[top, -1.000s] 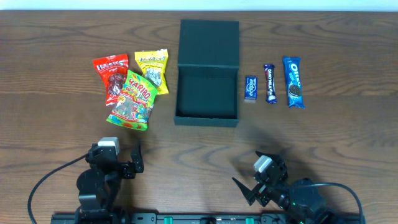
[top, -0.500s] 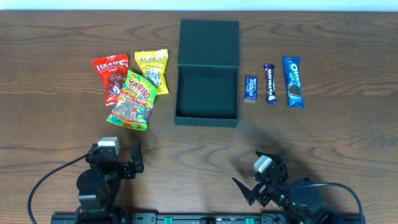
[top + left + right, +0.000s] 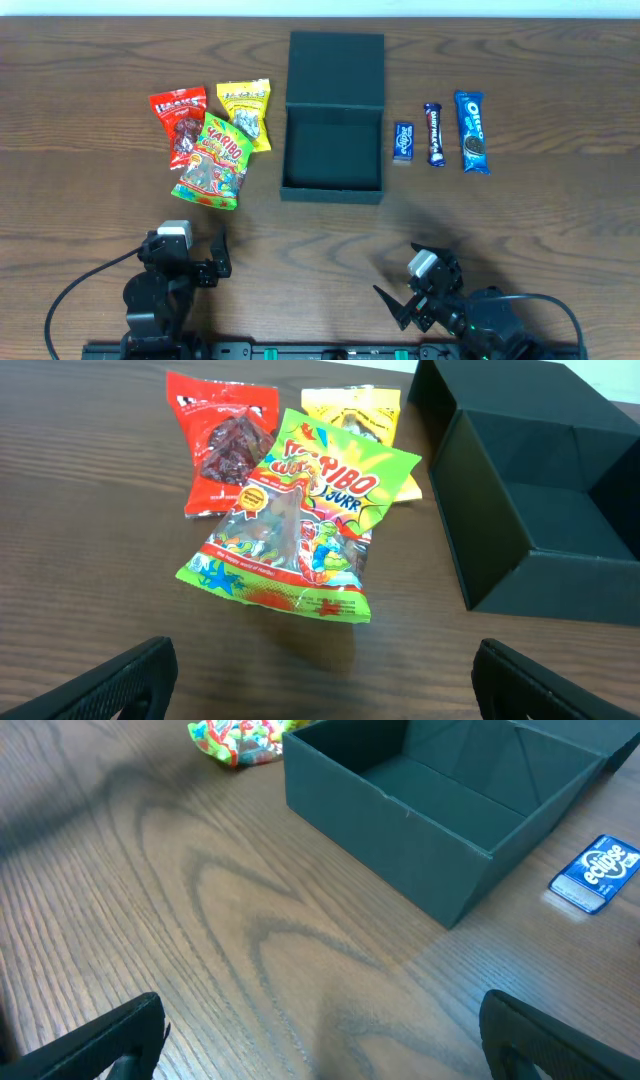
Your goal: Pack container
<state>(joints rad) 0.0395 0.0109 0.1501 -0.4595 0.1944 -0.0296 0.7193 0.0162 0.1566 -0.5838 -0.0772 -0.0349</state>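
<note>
I should close my left gripper on the middle of the green Haribo bag [image 3: 210,160] [image 3: 292,513], just under its big lettering and next to its round gold badge.
The dark teal-black container [image 3: 296,150] sits open at the table's middle, its lid [image 3: 336,68] folded flat behind it; it also shows in the left wrist view [image 3: 520,575] and the right wrist view [image 3: 400,850]. Left of it lie a green Haribo bag [image 3: 212,162] [image 3: 295,520], a red packet [image 3: 178,122] [image 3: 222,445] and a yellow packet [image 3: 246,112] [image 3: 355,415]. Right of it lie a small blue Eclipse pack [image 3: 403,142] [image 3: 597,873], a dark chocolate bar [image 3: 434,134] and a blue Oreo pack [image 3: 472,131]. My left gripper [image 3: 200,262] [image 3: 320,685] and right gripper [image 3: 405,290] [image 3: 320,1040] are open and empty near the front edge.
The wooden table [image 3: 100,210] runs to a pale wall at the back. Black cables [image 3: 70,290] loop beside both arm bases at the front edge.
</note>
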